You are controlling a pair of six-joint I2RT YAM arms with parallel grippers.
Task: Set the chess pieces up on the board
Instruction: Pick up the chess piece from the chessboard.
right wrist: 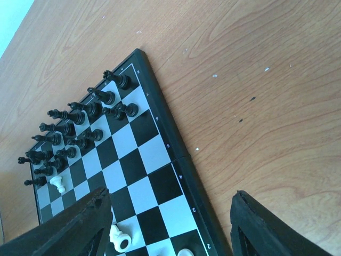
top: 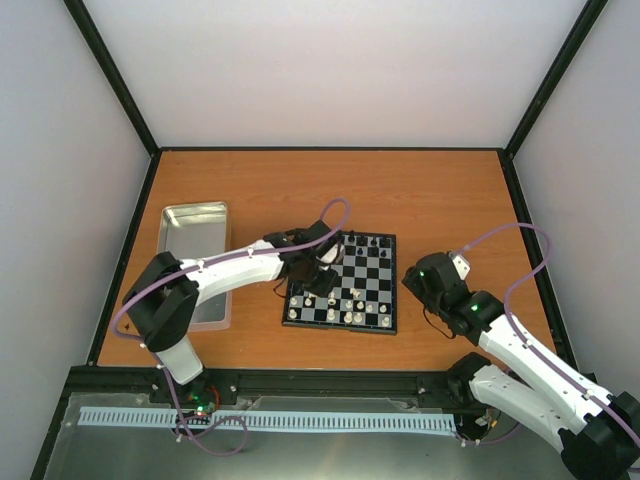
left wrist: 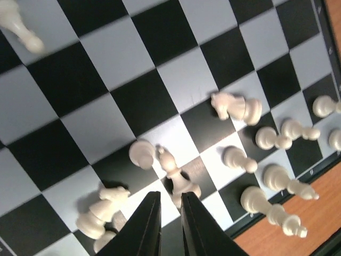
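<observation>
The white pawn straddles squares beside the bishop's head, ahead of its row, so next my left gripper takes hold of the pawn and moves it back onto the white square (left wrist: 152, 188).
The board (top: 375, 283) lies at mid table. Black pieces (top: 365, 242) line its far rows, and cream-white pieces (top: 345, 316) stand and lie scattered on its near rows. My left gripper (top: 325, 268) hovers over the board's left part. In the left wrist view its jaws (left wrist: 170, 196) stand almost shut with a thin empty slit. A white bishop (left wrist: 175, 170) rests on the board (left wrist: 133, 101) just past the tips, and the left finger does not touch it. My right gripper (top: 418, 275) is wide open and empty over the board's right edge (right wrist: 184, 160), near a toppled white piece (right wrist: 120, 238).
A shiny metal tray (top: 195, 225) sits at the left, partly under the left arm. Black frame rails edge the table. In the right wrist view the black pieces (right wrist: 74, 130) crowd the far rows, with one white piece (right wrist: 58, 184) beside them.
</observation>
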